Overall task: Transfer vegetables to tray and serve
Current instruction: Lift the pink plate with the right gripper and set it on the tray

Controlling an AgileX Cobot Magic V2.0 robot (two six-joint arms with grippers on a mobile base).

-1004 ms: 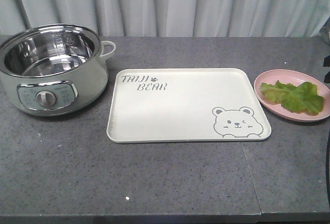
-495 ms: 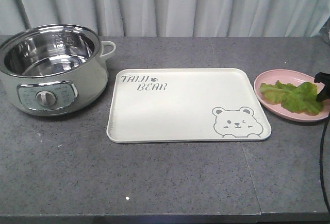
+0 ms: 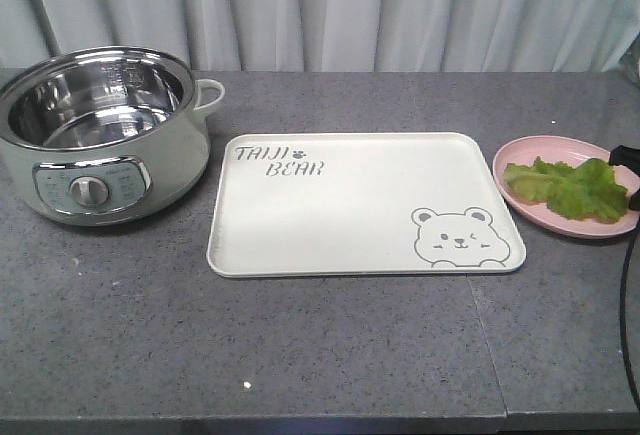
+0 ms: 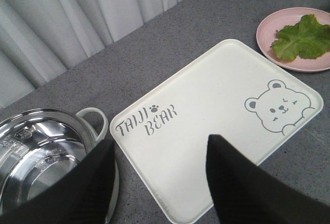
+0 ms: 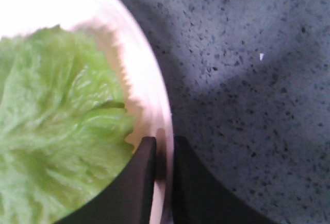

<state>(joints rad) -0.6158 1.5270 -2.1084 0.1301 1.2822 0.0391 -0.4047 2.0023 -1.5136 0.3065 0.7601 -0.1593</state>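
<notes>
Next, I release the pink plate with my right gripper on the middle of the tray (image 3: 342, 211), just beside the bear drawing.
The vegetables (image 3: 568, 187), crinkled green lettuce leaves, lie on a round pink plate (image 3: 520, 152) right of the tray (image 3: 340, 205), a cream rectangle with a bear drawing. My right gripper (image 3: 628, 170) is at the plate's right rim. In the right wrist view its jaws (image 5: 165, 144) straddle the plate rim (image 5: 154, 95), shut on it, with the lettuce (image 5: 56, 126) just to the left. My left gripper (image 4: 160, 152) hangs open in the air over the tray's (image 4: 206, 95) near-left corner, holding nothing.
An electric pot (image 3: 100, 130) with a steel bowl and a side handle stands left of the tray. A white curtain (image 3: 400, 5) hangs behind the grey speckled counter (image 3: 330, 345). A seam in the counter runs below the tray's right corner.
My right gripper came in from the right edge and settled at the plate's right rim. The plate, the lettuce and the tray have not moved.
</notes>
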